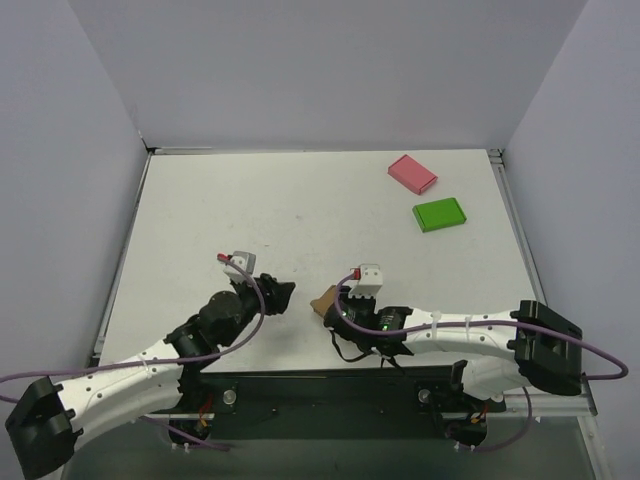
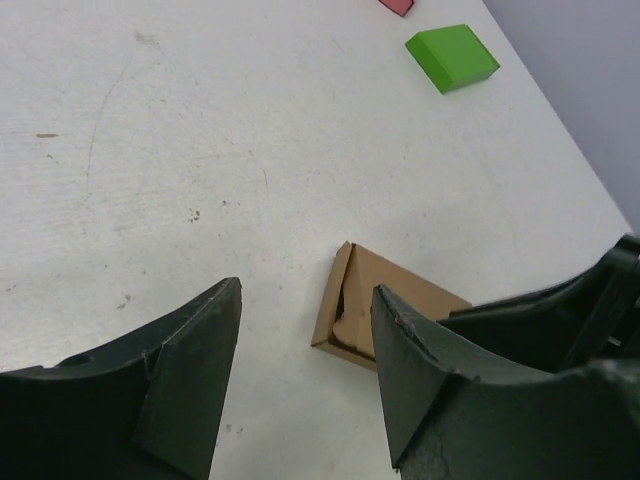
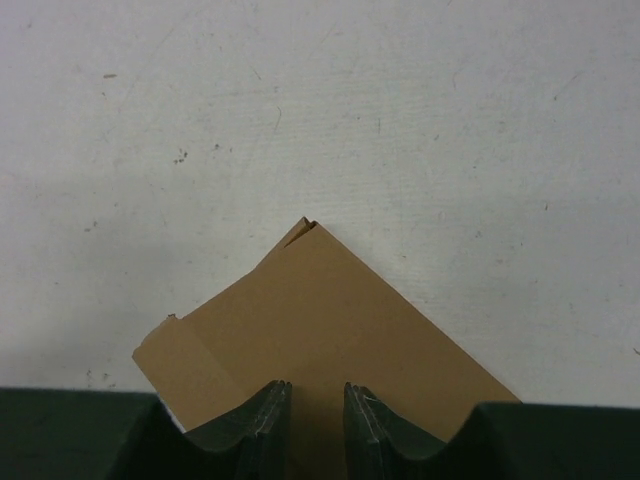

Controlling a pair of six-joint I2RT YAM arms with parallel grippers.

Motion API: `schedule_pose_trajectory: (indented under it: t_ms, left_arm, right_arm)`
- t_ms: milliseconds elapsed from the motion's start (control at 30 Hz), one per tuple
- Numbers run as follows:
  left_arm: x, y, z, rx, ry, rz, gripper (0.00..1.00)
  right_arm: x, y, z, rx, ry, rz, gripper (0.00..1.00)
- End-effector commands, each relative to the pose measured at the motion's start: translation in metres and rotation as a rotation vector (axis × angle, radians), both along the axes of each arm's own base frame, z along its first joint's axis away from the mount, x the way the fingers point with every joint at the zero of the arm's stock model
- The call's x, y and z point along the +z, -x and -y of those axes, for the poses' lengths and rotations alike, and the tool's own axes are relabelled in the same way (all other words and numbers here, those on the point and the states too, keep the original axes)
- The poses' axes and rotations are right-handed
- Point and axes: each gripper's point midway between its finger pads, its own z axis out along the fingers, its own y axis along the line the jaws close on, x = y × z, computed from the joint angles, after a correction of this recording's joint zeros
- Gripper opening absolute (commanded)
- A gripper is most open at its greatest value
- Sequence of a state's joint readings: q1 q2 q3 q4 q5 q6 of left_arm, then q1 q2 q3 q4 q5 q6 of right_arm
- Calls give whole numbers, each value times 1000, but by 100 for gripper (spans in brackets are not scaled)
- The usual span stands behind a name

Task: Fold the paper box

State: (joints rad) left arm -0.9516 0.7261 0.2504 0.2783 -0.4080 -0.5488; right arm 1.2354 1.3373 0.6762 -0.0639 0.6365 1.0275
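The paper box is lying flat with its broad side under the fingers of my right gripper, so I will open them and tip the box up by its side edge [image 3: 172, 378].
The paper box [image 1: 324, 299] is a flat brown cardboard box lying on the table between my two grippers. In the left wrist view the paper box [image 2: 385, 300] shows an open end with a flap tucked loosely inside. My left gripper [image 1: 278, 294] is open and empty, just left of the box and not touching it. My right gripper [image 1: 340, 308] sits over the box's near corner. In the right wrist view its fingertips [image 3: 270, 415] are at the paper box [image 3: 320, 310], a narrow gap apart, with brown cardboard showing between them.
A pink flat box [image 1: 412, 173] and a green flat box [image 1: 439, 214] lie at the far right of the white table [image 1: 250, 210]. Grey walls stand on three sides. The green box also shows in the left wrist view [image 2: 452, 56].
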Motion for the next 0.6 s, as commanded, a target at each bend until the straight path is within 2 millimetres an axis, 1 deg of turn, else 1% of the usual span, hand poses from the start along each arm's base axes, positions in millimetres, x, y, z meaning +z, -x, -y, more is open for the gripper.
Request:
schedule_pose_trajectory:
  t_ms: [0,33,67,100,133,167,200,233,300,333,400,433,500,533,567]
  left_arm:
    - [0,-3,25,-162,48,-133,64]
    - [-6,-6,31,-172,25,-151,65]
    - [-8,-9,34,-177,19,-155,65]
    - [-6,-10,41,-206,25,-148,65]
    - [-11,-14,47,-215,9,-164,65]
    - [-13,-16,52,-226,6,-167,65]
    - [-10,-18,58,-241,19,-157,65]
    - [-20,-18,64,-266,4,-181,65]
    - [-16,-20,75,-299,18,-168,65]
    - [-24,-22,78,-309,7,-186,65]
    - [-23,-24,86,-333,3,-179,65]
    - [-32,-23,90,-351,-7,-201,65]
    - [-35,-24,95,-372,-15,-199,65]
    - [-43,-22,97,-377,-30,-217,65]
    - [-46,-23,96,-373,-38,-219,65]
  right_arm:
    - [-28,9,11,-8,44,-72,28]
    - [-31,9,11,-12,46,-80,28]
    - [-35,10,13,-16,54,-90,27]
    - [-40,11,15,-19,68,-101,27]
    - [-42,11,14,-21,68,-107,26]
    - [-47,12,16,-22,85,-115,26]
    - [-48,12,16,-27,88,-119,25]
    - [-48,12,16,-25,93,-120,25]
    - [-51,12,17,-25,106,-125,25]
    - [-51,11,18,-29,107,-125,25]
    - [-54,10,19,-34,119,-132,25]
    - [-56,10,21,-39,122,-135,25]
    - [-61,12,23,-41,136,-148,25]
    - [-61,12,24,-41,137,-149,25]
    - [-60,11,23,-41,134,-147,25]
